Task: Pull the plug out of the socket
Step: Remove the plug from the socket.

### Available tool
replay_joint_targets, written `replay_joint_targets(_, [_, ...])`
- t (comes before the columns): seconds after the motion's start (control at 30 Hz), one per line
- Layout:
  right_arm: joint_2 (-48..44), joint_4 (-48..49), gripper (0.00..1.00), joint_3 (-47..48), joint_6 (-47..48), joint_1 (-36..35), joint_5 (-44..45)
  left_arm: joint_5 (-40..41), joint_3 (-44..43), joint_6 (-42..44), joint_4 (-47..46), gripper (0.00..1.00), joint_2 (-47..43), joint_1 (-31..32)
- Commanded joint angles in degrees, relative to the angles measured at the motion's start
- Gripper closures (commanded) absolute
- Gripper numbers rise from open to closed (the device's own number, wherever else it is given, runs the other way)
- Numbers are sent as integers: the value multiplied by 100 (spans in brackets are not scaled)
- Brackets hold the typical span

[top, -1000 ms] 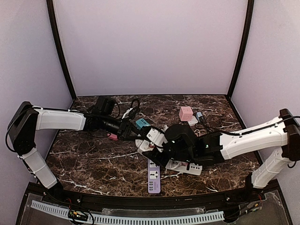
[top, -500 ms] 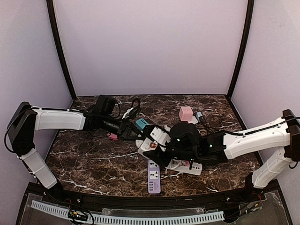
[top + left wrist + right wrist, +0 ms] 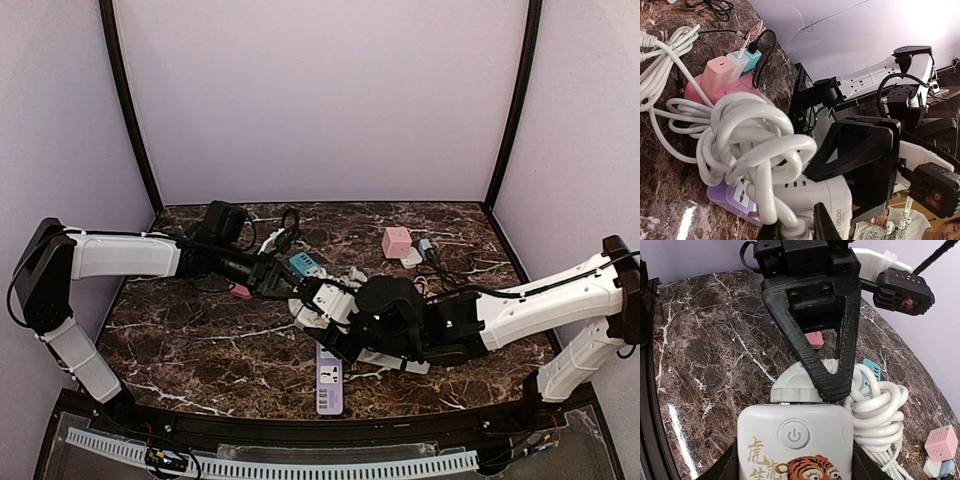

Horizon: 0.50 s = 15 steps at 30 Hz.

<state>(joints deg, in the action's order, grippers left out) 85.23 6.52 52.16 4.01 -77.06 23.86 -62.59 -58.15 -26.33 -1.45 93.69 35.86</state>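
Next, my left gripper lets go of the white plug on the table (image 3: 226,258), at a spot that is just left of the small pink block.
A white socket block (image 3: 794,440) with a power button and a tiger print sits between the fingers of my right gripper (image 3: 794,467), which is shut on its two sides. The white plug (image 3: 797,385) sticks out of the block's far end, with a thin sliver of metal showing at the joint. My left gripper (image 3: 796,227) is shut on that plug, and its black fingers (image 3: 830,365) reach down over it. In the top view both grippers meet mid-table, the left gripper (image 3: 287,286) and the right gripper (image 3: 335,318). The plug's coiled white cable (image 3: 750,135) hangs beside it.
A purple power strip (image 3: 329,385) lies just in front of the grippers. A pink strip with several adapters (image 3: 715,75) lies to the right of the coil, and a pink cube (image 3: 397,241) and small chargers lie at the back right. Black cables (image 3: 285,225) lie at the back.
The right arm has shifted a little to the right and toward the front edge with the socket block. The left arm has barely moved.
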Motion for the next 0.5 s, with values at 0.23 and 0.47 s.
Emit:
replay_joint_targets(0.23, [-497, 17, 100, -68, -635, 475, -491, 369, -96, 586, 533, 99, -285, -360])
replay_joint_targets(0.47, [-559, -195, 100, -101, -1365, 1105, -1289, 447, -123, 729, 655, 99, -329, -360])
